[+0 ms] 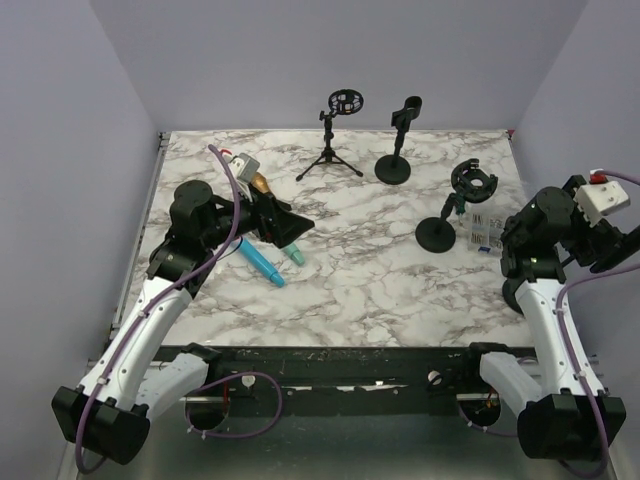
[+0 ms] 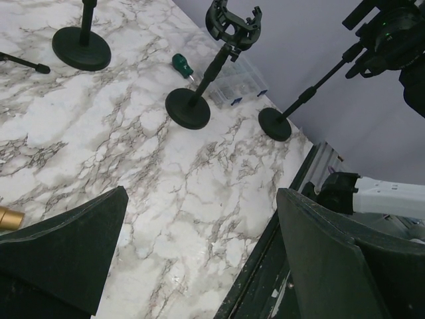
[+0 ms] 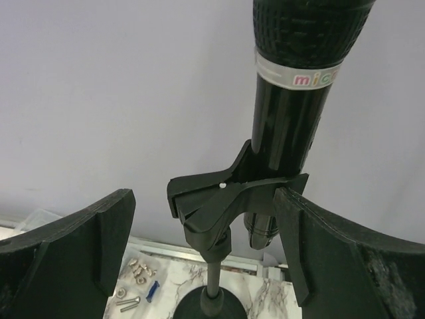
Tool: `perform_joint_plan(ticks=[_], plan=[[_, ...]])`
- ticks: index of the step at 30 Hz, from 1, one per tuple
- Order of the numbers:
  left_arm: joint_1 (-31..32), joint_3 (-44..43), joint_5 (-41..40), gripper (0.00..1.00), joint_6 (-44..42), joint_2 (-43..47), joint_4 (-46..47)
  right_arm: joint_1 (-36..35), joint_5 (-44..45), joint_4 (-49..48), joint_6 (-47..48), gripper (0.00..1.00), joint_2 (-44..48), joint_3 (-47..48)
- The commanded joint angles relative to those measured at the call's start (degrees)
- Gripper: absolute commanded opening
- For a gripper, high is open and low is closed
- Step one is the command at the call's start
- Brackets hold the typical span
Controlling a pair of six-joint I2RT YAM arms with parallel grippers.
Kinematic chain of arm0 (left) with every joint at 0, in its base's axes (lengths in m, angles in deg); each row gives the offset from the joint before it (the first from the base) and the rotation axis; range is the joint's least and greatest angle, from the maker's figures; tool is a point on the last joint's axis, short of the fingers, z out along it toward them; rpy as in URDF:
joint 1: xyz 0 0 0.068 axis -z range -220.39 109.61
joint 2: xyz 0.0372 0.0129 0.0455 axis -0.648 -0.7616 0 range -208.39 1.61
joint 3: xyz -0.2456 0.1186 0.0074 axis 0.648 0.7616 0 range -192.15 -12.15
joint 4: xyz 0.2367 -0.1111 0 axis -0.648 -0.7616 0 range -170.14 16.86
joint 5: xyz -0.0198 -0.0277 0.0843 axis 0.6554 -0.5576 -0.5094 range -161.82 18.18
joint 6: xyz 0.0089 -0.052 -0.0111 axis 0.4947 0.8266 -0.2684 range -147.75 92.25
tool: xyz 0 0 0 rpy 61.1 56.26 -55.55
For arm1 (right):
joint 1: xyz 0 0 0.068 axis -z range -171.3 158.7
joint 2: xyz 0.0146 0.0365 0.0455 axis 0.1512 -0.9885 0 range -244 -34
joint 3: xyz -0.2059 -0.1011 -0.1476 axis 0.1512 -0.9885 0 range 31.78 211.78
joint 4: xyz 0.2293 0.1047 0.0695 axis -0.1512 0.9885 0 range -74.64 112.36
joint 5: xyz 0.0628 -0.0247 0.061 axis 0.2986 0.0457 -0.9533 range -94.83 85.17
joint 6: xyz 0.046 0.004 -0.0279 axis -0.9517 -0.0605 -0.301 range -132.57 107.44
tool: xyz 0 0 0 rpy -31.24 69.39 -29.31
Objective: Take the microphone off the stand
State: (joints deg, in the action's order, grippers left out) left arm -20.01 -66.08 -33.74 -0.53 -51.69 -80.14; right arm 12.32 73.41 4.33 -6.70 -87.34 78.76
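Next, my right gripper rises and takes the microphone by its head (image 3: 309,33), as it is down around the stand's clip and the microphone is off toward one finger.
A black microphone (image 3: 292,100) with a white band stands upright in the clip (image 3: 219,193) of a round-base stand (image 3: 212,302). My right gripper (image 3: 206,199) is open around the clip, one finger on each side; the right finger (image 3: 312,246) is close beside the clip's edge and the microphone's lower end. In the left wrist view the same stand (image 2: 274,124) leans up to the microphone (image 2: 392,30) at the table's right edge. In the top view my right arm (image 1: 545,240) hides it. My left gripper (image 1: 290,228) is open and empty over the table's left half.
Three empty stands are on the table: a tripod (image 1: 330,160), a round-base stand (image 1: 394,168) and a shock-mount stand (image 1: 437,233). A clear box of screws (image 1: 480,232) sits beside the last one. A blue cylinder (image 1: 262,262) and a teal one (image 1: 293,255) lie by my left gripper.
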Motion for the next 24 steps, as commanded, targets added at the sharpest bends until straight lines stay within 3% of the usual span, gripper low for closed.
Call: perform_joint_plan(ticks=[1,12,24], plan=[[0.17,-0.21,-0.55,0.99,-0.56,-1.29,0.30,0.99,-4.25,-9.65,6.16,0.93,3.92,-0.98],[0.18,-0.19,-0.89,0.99,-0.83,-4.15,-0.14,1.11,-6.17,-5.61,11.09,0.93,5.19,5.45],[0.16,-0.37,-1.03,0.99,-1.21,-5.46,-0.64,5.78,-8.65,-13.36,13.02,0.92,4.31,1.80]])
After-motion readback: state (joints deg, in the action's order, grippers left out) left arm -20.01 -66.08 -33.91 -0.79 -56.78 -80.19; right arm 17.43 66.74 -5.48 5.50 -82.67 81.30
